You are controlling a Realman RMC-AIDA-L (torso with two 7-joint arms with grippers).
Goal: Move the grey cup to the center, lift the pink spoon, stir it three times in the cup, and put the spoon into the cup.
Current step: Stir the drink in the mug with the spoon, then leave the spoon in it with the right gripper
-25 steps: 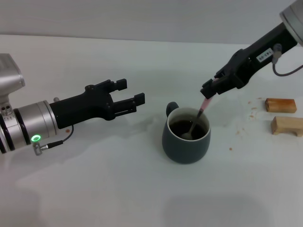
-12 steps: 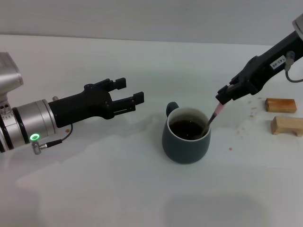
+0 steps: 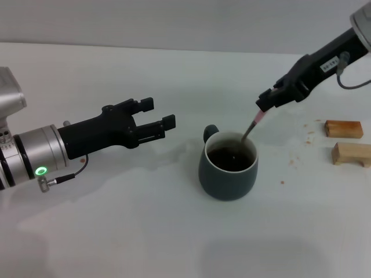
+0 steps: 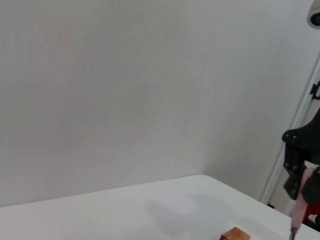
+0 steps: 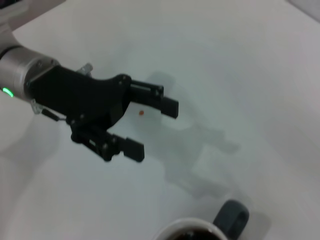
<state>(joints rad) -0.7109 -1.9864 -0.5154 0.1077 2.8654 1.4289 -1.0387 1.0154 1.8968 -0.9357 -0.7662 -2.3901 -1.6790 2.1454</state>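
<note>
My right gripper is going to release the pink spoon in the dark liquid, so that it leans against the grey cup's far rim (image 3: pixel 246 135).
The grey cup (image 3: pixel 228 165) stands on the white table near the middle, with dark liquid in it and its loop handle to the far left. Its handle also shows in the right wrist view (image 5: pixel 230 217). My right gripper (image 3: pixel 265 104) is shut on the pink spoon (image 3: pixel 255 120) and holds it tilted above the cup's far right rim, the metal end dipping inside. The spoon handle also shows in the left wrist view (image 4: pixel 300 212). My left gripper (image 3: pixel 157 113) is open and empty, left of the cup, apart from it; it also shows in the right wrist view (image 5: pixel 152 124).
Two wooden blocks (image 3: pixel 344 128) (image 3: pixel 351 154) lie at the right edge of the table. Small brown splashes dot the table between the cup and the blocks. The left gripper's shadow lies left of the cup.
My right gripper has swung the spoon around in the cup: from the middle to the right rim, then back up and left. The left arm has barely moved.
</note>
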